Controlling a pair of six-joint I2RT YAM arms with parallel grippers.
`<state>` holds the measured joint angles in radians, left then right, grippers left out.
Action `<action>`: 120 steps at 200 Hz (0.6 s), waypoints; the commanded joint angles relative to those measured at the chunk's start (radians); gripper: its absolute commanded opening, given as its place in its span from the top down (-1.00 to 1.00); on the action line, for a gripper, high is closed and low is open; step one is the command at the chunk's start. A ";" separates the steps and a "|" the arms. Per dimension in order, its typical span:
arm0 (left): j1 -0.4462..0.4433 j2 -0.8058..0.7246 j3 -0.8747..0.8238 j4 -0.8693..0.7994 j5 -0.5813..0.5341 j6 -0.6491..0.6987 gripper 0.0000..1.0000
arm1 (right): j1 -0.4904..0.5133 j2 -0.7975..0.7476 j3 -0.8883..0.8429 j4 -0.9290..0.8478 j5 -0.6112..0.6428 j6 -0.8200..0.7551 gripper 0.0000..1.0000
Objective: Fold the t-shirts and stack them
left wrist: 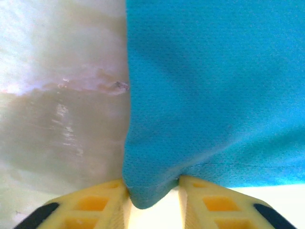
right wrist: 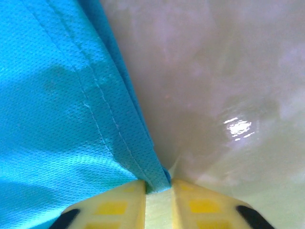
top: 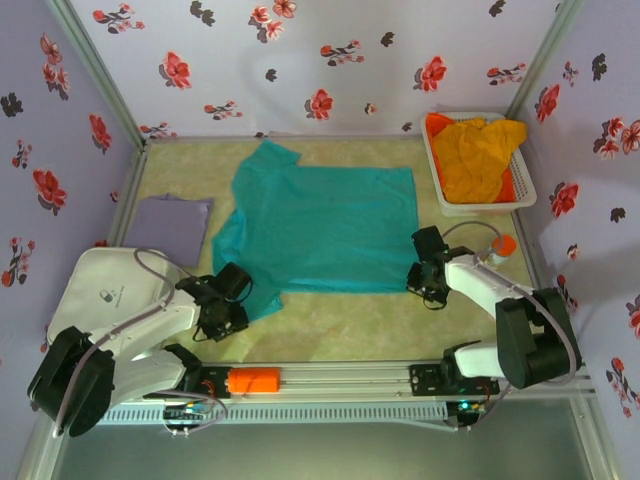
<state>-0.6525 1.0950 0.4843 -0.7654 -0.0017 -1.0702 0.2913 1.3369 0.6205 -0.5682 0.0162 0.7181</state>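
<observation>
My left gripper holds the teal t-shirt's sleeve corner; it should take the t-shirt's shoulder edge [top: 224, 259] before both grippers lift and flip it.
The teal t-shirt [top: 320, 228] lies spread flat on the table's middle, one sleeve toward the back left. My left gripper [top: 228, 305] is part open around its near left corner; in the left wrist view a fold of teal cloth [left wrist: 150, 191] is pinched between the yellow fingers [left wrist: 95, 205]. My right gripper [top: 428, 282] is closing on the near right corner, with the hemmed edge [right wrist: 159, 179] caught between its fingers [right wrist: 200, 207]. A folded pale lavender t-shirt [top: 170, 222] rests at the left. Orange-yellow t-shirts [top: 478, 155] are heaped in the basket.
The white slatted basket [top: 440, 195] stands at the back right corner. A small orange-capped bottle [top: 500, 247] stands by the right arm. A white bin [top: 100, 290] lies at the near left. Flowered walls close the table on three sides.
</observation>
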 commanded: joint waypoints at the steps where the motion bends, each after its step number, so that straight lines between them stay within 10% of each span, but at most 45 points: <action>1: 0.025 0.017 0.014 0.066 -0.062 0.048 0.52 | 0.003 0.034 0.029 0.132 -0.047 -0.009 0.83; 52: 0.036 0.011 0.041 0.049 -0.059 0.092 0.71 | 0.003 0.040 0.067 0.129 -0.035 -0.027 1.00; 85: 0.036 -0.018 0.116 -0.090 -0.060 0.139 -0.18 | -0.003 0.031 0.074 0.123 -0.032 -0.032 1.00; 120: 0.039 -0.056 0.097 -0.129 -0.061 0.123 -0.16 | -0.019 0.036 0.073 0.123 -0.031 -0.041 1.00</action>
<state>-0.6212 1.0626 0.5884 -0.8165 -0.0357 -0.9569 0.2863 1.3731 0.6743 -0.4450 -0.0120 0.6998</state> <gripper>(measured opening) 0.600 0.044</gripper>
